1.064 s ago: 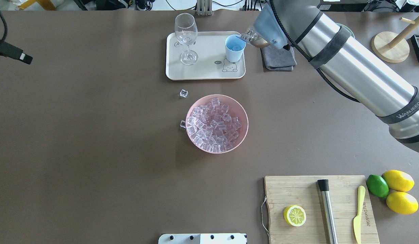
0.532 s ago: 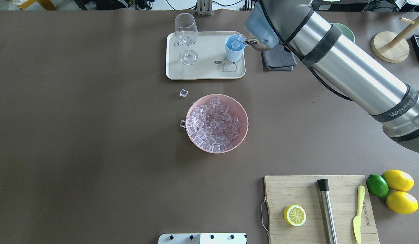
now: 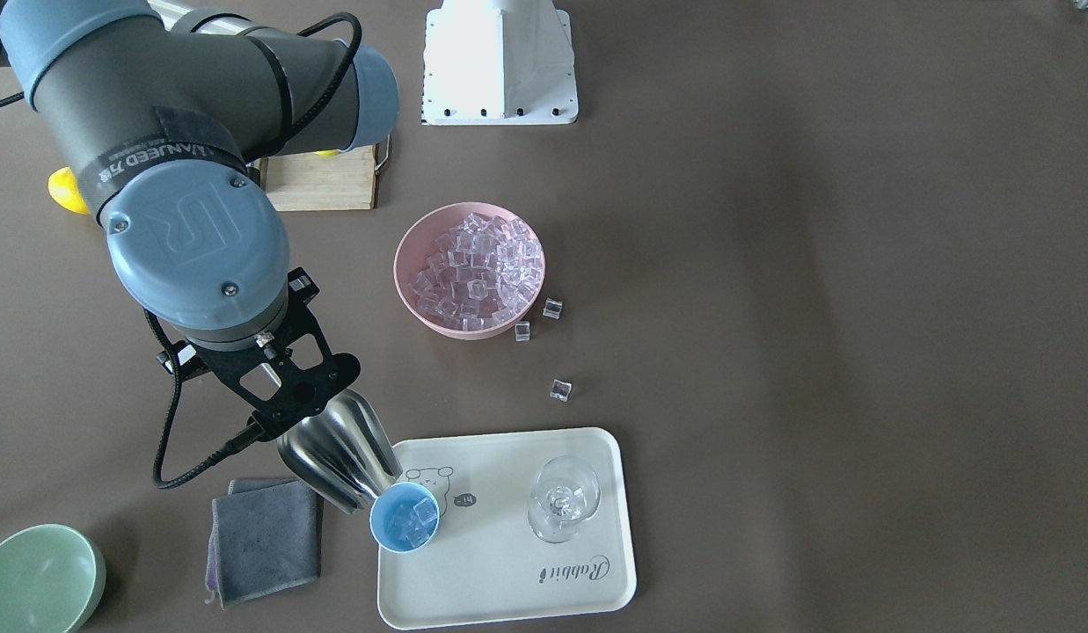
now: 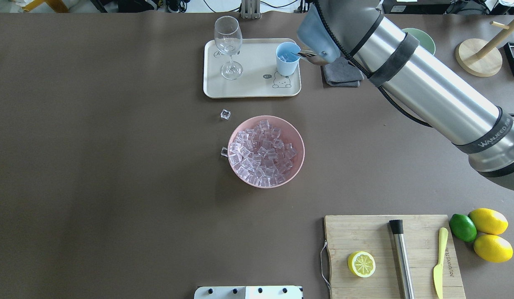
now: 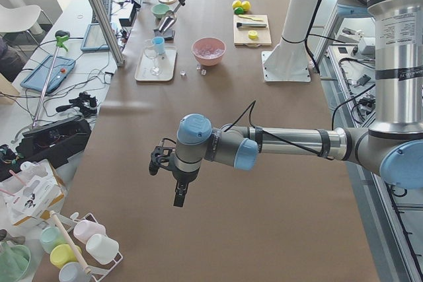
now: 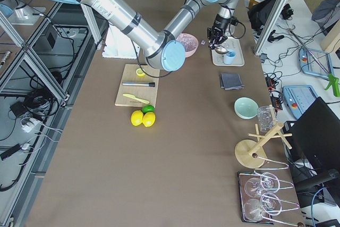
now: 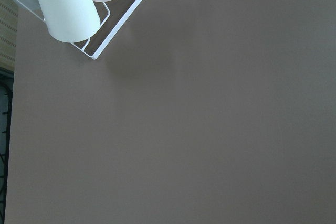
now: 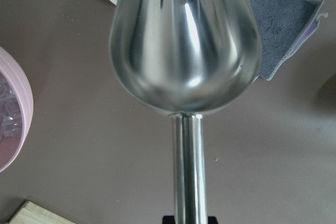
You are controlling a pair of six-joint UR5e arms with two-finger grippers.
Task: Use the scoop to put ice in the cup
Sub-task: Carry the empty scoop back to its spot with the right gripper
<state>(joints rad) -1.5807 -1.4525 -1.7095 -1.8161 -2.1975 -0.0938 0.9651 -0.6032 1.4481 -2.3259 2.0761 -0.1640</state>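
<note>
The steel scoop is in for a move, as I need to put it down with my right gripper on the bare table between the green bowl and the whole lemon.
The steel scoop [image 3: 337,457] is tilted with its mouth at the rim of the light-blue cup [image 3: 405,519], which stands on a cream tray [image 3: 508,580] and holds a few ice cubes. From overhead, the scoop [image 4: 313,56] sticks out from under the wrist beside the cup [image 4: 288,58]. My right gripper [image 8: 189,220] is shut on the scoop's handle [image 8: 189,171]. The scoop's hollow inside shows large in the right wrist view. More ice [image 4: 263,153] fills a pink bowl [image 4: 300,151]. My left gripper [image 5: 178,189] hangs far off over bare table; I cannot tell its state.
A stemmed glass [image 4: 228,45] shares the tray. Loose cubes [image 4: 225,114] lie near the pink bowl. A grey cloth [image 4: 344,74] and a green bowl [image 3: 33,576] are beside the tray. A cutting board [image 4: 365,236] holds a steel rod [image 4: 401,257], half a lemon and a knife.
The scoop moved left over the cup and tipped; the ice at its tip dropped into the cup. The left gripper left the overhead view's left edge.
</note>
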